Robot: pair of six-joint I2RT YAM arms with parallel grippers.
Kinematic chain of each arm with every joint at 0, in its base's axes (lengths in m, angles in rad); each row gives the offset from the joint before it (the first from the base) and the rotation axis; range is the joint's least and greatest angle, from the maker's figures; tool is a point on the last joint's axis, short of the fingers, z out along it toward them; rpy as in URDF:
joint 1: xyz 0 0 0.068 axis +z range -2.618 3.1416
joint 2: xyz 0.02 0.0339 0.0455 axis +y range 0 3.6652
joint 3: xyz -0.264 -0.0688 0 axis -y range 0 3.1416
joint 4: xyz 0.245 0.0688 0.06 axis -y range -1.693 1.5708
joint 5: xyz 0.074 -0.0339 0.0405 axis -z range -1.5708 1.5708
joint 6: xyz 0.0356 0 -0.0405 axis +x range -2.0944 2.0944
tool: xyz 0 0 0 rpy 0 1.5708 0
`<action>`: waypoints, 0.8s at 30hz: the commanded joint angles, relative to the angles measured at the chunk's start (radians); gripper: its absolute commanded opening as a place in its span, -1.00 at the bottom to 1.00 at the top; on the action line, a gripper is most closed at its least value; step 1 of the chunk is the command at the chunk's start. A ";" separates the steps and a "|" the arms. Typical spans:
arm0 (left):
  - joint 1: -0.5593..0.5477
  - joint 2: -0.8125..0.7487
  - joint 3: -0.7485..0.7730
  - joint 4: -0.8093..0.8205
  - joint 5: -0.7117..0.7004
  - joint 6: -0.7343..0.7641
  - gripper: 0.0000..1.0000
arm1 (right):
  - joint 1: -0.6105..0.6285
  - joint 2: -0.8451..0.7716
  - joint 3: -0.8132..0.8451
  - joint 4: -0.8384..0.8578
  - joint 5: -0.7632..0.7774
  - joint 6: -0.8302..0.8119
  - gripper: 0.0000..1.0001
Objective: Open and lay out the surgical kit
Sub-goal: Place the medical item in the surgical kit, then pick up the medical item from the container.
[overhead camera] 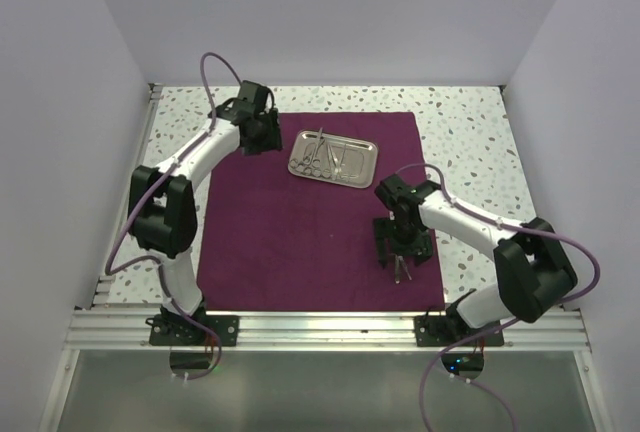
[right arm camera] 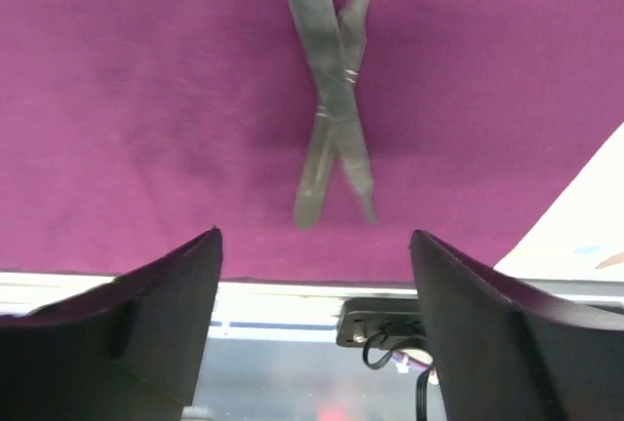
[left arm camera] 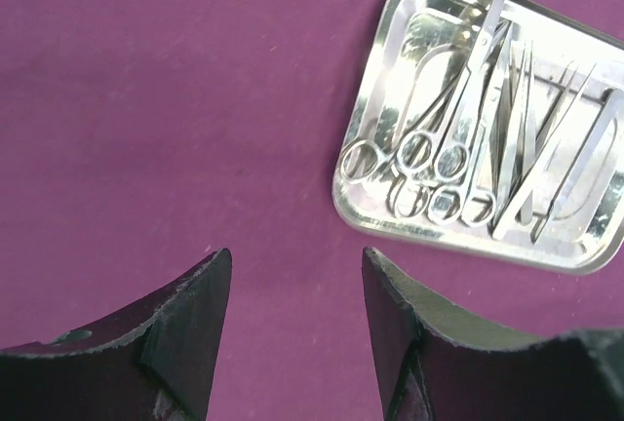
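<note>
I will next move my right gripper to the steel tray and close it on the near end (overhead camera: 342, 175) of the flat silver instrument beside the tweezers.
The dark purple cloth (overhead camera: 290, 222) lies spread flat on the table. The shiny steel tray (overhead camera: 334, 158) sits at its far middle and holds several ring-handled scissors, forceps and tweezers (left arm camera: 458, 148). Two flat silver instruments (right arm camera: 334, 90) lie crossed on the cloth near its front right corner, also seen from above (overhead camera: 400, 270). My left gripper (overhead camera: 262, 137) is open and empty, left of the tray (left arm camera: 483, 119), above bare cloth (left arm camera: 195, 99). My right gripper (overhead camera: 402, 252) is open and empty, over the crossed instruments.
The speckled tabletop (overhead camera: 470, 142) shows around the cloth. An aluminium rail (overhead camera: 320, 330) runs along the near edge, with the right arm's base (right arm camera: 385, 322) just beyond the cloth's front edge. White walls enclose the table on three sides.
</note>
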 commanded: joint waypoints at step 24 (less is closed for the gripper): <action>0.044 0.057 -0.023 0.042 0.043 0.107 0.21 | -0.061 0.960 1.427 -0.290 0.108 -0.095 -0.18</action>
